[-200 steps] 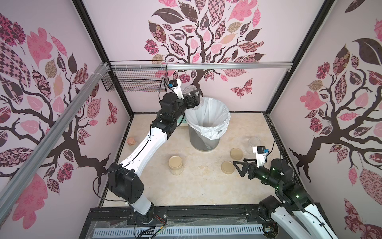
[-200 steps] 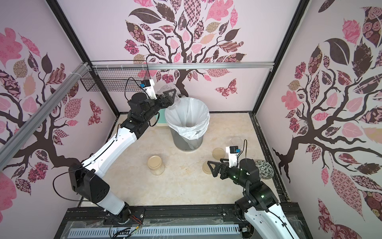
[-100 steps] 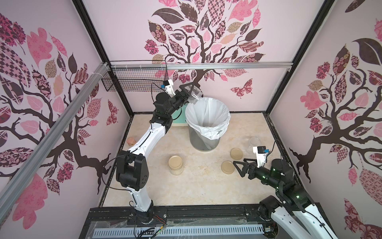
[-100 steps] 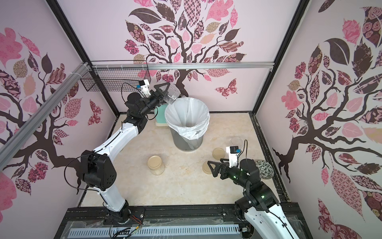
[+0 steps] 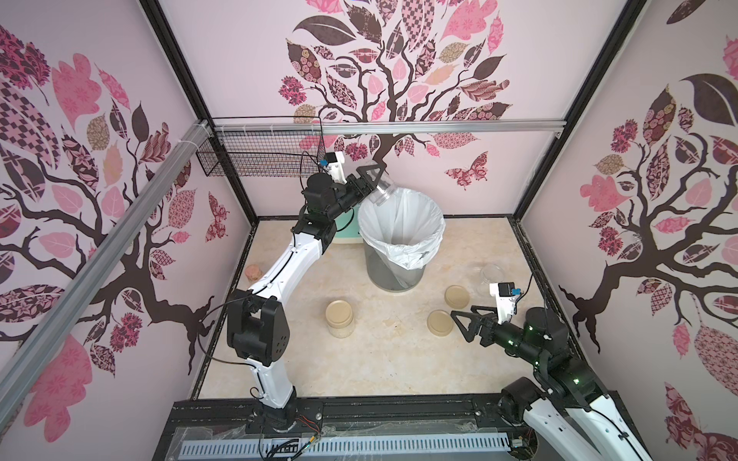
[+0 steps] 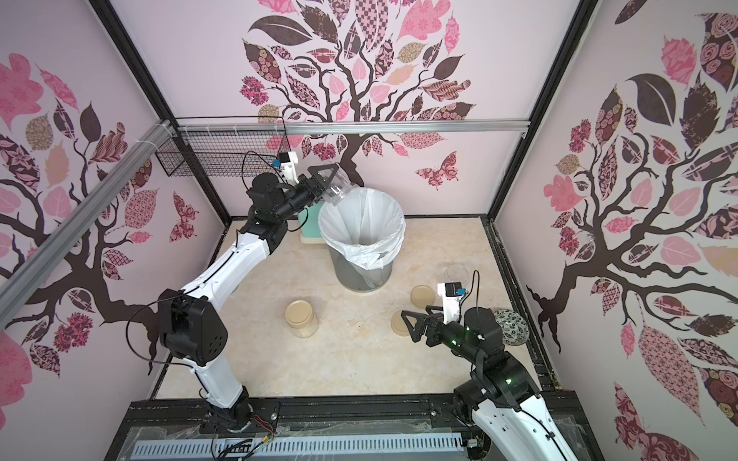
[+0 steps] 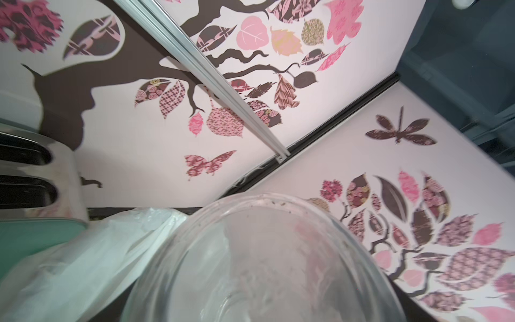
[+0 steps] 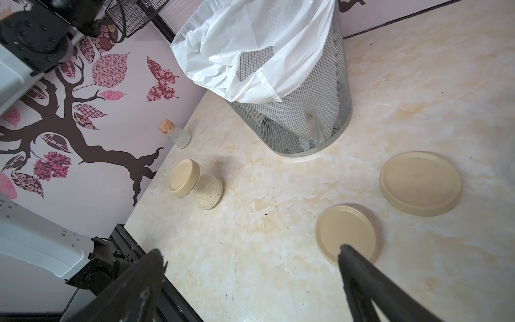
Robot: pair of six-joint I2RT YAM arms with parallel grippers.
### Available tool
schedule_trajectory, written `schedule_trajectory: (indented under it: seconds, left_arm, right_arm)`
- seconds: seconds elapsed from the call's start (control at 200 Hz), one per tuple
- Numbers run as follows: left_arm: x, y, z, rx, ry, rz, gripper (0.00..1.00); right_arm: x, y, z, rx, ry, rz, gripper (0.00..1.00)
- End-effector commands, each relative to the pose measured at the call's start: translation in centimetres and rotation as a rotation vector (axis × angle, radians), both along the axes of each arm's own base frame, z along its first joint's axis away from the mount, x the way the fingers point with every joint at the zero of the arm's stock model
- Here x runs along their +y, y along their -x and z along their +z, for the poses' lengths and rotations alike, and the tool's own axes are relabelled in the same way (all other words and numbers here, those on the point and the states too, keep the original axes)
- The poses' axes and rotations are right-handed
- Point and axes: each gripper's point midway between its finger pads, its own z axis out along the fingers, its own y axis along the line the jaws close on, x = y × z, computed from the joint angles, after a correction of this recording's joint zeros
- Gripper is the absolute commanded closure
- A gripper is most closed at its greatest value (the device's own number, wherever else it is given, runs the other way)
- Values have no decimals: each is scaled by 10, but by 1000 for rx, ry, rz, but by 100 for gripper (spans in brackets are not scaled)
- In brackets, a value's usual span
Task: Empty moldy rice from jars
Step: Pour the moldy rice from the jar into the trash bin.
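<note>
I need to next use my right gripper to take hold of the open end (image 5: 379, 199) of the clear glass jar that my left gripper holds over the bin.
My left gripper (image 5: 369, 180) (image 6: 323, 179) is shut on a clear glass jar (image 5: 381, 189) (image 6: 337, 188) (image 7: 264, 264), held tilted, mouth down, above the back-left rim of the white-lined mesh bin (image 5: 415, 223) (image 6: 383, 223) (image 8: 306, 111). No grains show in the held jar; its glass hides the jaws in the left wrist view. A lidded jar (image 5: 339, 319) (image 6: 301, 319) (image 8: 185, 178) with rice (image 8: 209, 192) stands on the floor. A lidless jar (image 5: 492, 275) (image 6: 457, 273) stands at the right. My right gripper (image 5: 461, 327) (image 6: 409, 326) (image 8: 250, 251) is open, above the floor.
Two loose beige lids (image 5: 457, 295) (image 5: 439, 322) (image 8: 419, 182) (image 8: 347, 234) lie beside the right gripper. A corked bottle (image 5: 252, 272) (image 8: 175, 133) stands by the left wall, a patterned ceramic jar (image 6: 509, 321) by the right wall. A teal toaster (image 6: 309, 227) (image 7: 28, 167) sits behind the bin, under a wire basket (image 5: 259, 155).
The left arm has drawn its elbow in and turned its wrist, lowering the held jar slightly at the bin's rim. The right arm has not moved.
</note>
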Motion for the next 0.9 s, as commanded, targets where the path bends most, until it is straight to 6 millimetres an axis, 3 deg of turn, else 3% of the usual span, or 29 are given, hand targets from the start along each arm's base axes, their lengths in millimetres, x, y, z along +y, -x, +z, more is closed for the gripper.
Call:
schedule_trajectory:
  seconds: [0.0, 0.235, 0.35, 0.425, 0.755, 0.895]
  left_arm:
    - [-7, 36, 36, -244, -388, 125, 40]
    - [-49, 42, 13, -452, -913, 233, 40]
    - [-74, 43, -11, -595, -1239, 304, 39]
    - [-83, 41, -20, -653, -1357, 345, 38]
    - [-85, 37, -20, -670, -1342, 395, 38]
    - [-74, 37, -11, -606, -1256, 438, 37]
  right_arm:
    - [0, 0, 0, 1, -8, -3, 0]
    - [2, -1, 1, 3, -11, 3, 1]
    - [0, 0, 1, 1, -4, 0, 1]
    - [0, 0, 0, 3, -4, -1, 1]
    - [-1, 1, 1, 1, 1, -3, 1]
    - [-1, 1, 1, -1, -1, 0, 1]
